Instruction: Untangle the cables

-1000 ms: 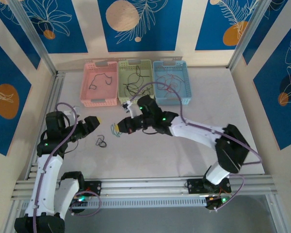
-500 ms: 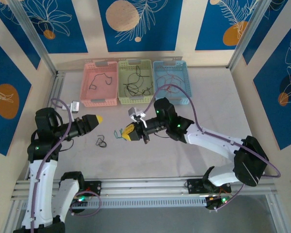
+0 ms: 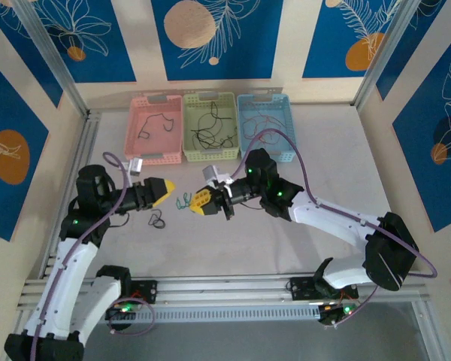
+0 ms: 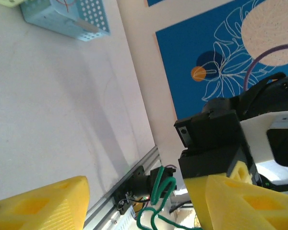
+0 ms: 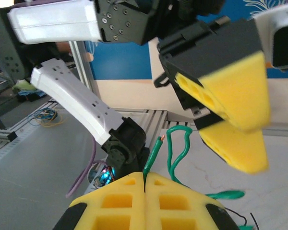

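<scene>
I need to move my left gripper closer and close it on its loop (image 5: 187, 141) beside my right gripper, because its open fingers are short of the curled green cable.
A green cable (image 3: 184, 201) hangs curled between the two grippers, above the table. My right gripper (image 3: 198, 201) is shut on it: in the right wrist view one end of the green cable (image 5: 156, 152) sticks up from the closed yellow pads (image 5: 145, 178) beside a loop. My left gripper (image 3: 167, 191) is open and points at the cable from the left. In the left wrist view the green cable (image 4: 158, 191) curls within the span of the open left gripper (image 4: 144, 211). A black cable (image 3: 158, 219) lies loose on the table below the left gripper.
Three baskets stand at the back: pink (image 3: 134, 128), green (image 3: 188, 143) and blue (image 3: 286, 128), each with thin cables inside. An aluminium rail (image 3: 225, 286) runs along the near edge. The left gripper's yellow fingers (image 5: 230, 91) face the right gripper from the left, level with it.
The right gripper has come up off the table with the green cable pinched in it. The left gripper has swung right, towards the cable.
</scene>
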Available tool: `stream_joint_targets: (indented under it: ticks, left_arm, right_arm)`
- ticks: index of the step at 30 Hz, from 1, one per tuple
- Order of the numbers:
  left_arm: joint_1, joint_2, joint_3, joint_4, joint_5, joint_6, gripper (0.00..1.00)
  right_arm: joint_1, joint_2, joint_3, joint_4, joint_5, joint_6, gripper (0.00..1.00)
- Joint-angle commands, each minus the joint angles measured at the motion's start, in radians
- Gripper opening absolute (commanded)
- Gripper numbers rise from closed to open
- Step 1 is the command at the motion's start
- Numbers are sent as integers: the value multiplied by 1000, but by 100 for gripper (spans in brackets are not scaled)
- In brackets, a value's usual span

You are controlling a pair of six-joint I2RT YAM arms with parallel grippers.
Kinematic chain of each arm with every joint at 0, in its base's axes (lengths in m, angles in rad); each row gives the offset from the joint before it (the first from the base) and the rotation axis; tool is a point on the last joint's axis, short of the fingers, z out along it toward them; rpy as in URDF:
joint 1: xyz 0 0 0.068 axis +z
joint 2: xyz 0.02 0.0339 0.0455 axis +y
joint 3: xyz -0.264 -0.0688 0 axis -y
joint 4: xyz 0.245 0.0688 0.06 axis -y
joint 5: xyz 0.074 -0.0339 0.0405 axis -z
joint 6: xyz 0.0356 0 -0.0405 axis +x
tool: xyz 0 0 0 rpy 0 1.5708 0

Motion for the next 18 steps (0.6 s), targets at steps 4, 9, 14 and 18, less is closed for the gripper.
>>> stream_joint_targets:
  ticks: [4,9,14,18]
  left_arm:
    - [-141,70,-15,124,-93,-23,65]
    - [-176,98,-18,144,-108,-10,58]
    - [-196,106,-31,174,-98,-17,47]
    - [-204,109,-31,174,-94,-12,40]
  right_arm:
    - [-7,-28,21,33,-97,1,0]
    - [-9,-33,20,32,-88,7,0]
    - [-13,-33,25,19,-78,7,0]
    - [-15,-31,25,13,-64,9,0]
